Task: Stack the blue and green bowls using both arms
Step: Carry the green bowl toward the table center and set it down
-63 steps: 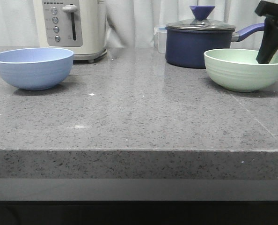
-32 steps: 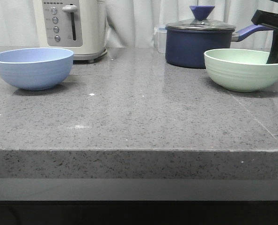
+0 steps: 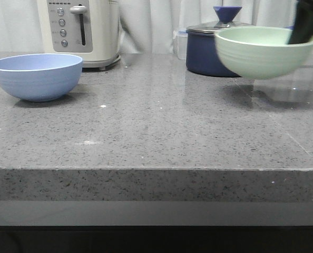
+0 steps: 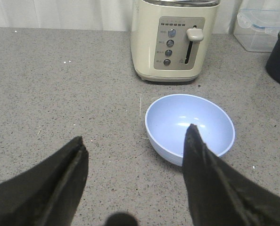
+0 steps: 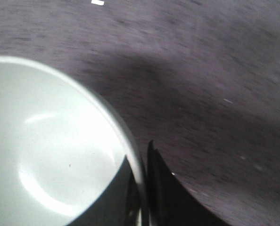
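Next, I release the green bowl with my right gripper on the grey counter [image 3: 154, 107] between the blue bowl and the saucepan.
The blue bowl [image 3: 36, 76] sits upright on the grey counter at the left, in front of the toaster; it also shows in the left wrist view [image 4: 189, 127]. My left gripper [image 4: 135, 146] is open and empty, above the counter just short of the blue bowl; it is out of the front view. The green bowl [image 3: 264, 51] hangs in the air at the right, above the counter. My right gripper [image 5: 142, 188] is shut on the green bowl's [image 5: 50, 146] rim, one finger inside and one outside. The right arm [image 3: 308, 21] shows at the front view's far right.
A cream toaster [image 3: 80, 31] stands at the back left, also in the left wrist view [image 4: 175, 40]. A dark navy lidded saucepan [image 3: 214, 50] stands behind the green bowl, with a clear plastic box [image 3: 180, 43] beside it. The counter's front edge [image 3: 156, 169] runs across.
My right gripper has closed on the green bowl's rim and lifted it off the counter, moving it up and a little to the left. The blue bowl has not moved.
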`<state>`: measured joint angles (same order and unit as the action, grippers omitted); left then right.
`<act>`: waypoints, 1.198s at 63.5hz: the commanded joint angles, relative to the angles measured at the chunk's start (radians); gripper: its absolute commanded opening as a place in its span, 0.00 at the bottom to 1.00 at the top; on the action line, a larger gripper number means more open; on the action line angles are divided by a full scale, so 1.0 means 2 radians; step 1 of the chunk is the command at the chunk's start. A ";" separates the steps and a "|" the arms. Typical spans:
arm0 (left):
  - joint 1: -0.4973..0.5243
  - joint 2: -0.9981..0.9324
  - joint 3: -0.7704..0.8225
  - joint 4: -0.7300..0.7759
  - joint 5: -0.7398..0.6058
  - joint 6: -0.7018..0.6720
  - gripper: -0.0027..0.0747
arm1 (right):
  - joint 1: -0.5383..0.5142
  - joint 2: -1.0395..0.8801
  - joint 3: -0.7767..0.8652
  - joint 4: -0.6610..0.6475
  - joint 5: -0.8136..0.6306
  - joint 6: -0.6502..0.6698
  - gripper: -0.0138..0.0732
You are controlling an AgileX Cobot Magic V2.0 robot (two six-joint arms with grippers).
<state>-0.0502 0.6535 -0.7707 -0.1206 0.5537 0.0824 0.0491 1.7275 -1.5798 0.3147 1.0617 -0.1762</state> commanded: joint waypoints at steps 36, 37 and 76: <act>0.000 0.002 -0.018 -0.007 -0.036 0.000 0.60 | 0.176 0.093 -0.161 -0.049 0.019 0.067 0.10; 0.000 0.002 -0.018 -0.007 -0.036 0.000 0.60 | 0.176 0.093 -0.161 -0.050 0.019 0.067 0.10; 0.000 0.002 -0.018 -0.007 -0.036 0.000 0.60 | 0.176 0.102 -0.161 -0.051 0.021 0.067 0.53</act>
<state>-0.0502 0.6535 -0.7707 -0.1206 0.5537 0.0824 0.4052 1.9892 -1.8684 0.2083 1.1258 -0.0437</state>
